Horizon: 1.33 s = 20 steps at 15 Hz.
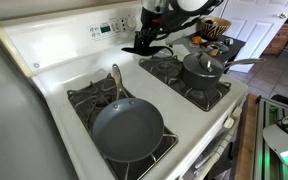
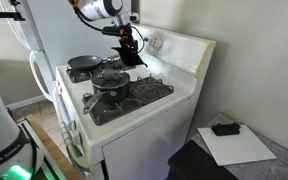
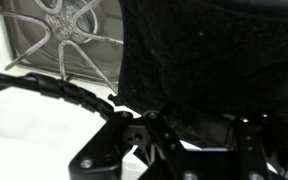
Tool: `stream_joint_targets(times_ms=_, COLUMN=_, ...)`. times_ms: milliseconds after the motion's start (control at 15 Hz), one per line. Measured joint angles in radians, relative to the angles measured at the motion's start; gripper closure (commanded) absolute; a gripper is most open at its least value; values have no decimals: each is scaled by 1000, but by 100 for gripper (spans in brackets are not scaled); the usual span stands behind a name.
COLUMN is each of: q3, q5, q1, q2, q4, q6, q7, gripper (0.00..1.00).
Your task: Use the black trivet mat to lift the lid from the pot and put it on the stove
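Observation:
My gripper has the black trivet mat. It will release the mat on the lid of the small dark grey pot (image 1: 205, 62).
My gripper (image 1: 152, 33) is shut on the black trivet mat (image 1: 144, 45) and holds it in the air over the back of the white stove (image 1: 44, 62), near the control panel. The mat hangs from the jaws in an exterior view (image 2: 134, 55) and fills the upper right of the wrist view (image 3: 204, 50). The small dark grey pot (image 1: 205, 76) stands on a burner with its lid (image 1: 200, 62) on, to the side of and lower than the gripper. Both also show in an exterior view, pot (image 2: 111, 87) and lid (image 2: 111, 76).
A wide grey frying pan (image 1: 129, 128) sits on another burner, also in an exterior view (image 2: 84, 62). Black grates (image 3: 64, 40) cover the burners. A cluttered counter (image 1: 220, 42) stands beside the stove. A white sheet with a black object (image 2: 234, 140) lies on a table.

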Motion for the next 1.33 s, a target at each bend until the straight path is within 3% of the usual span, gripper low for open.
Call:
stream_joint_targets(times_ms=400, q3=41, q5=-32, q1=-41, q2=-199, q4=-153, q6=-88, q7=16, gripper=100)
stream_joint_targets(times_ms=867, q3=102, q5=-32, q1=-130, q2=-444, q4=-382, q6=-96, q7=41, gripper=100)
stream_joint_targets(times_ms=1333, q3=138, q5=-32, q1=-228, q2=-664, q4=-508, q6=-150, q7=42, gripper=100)
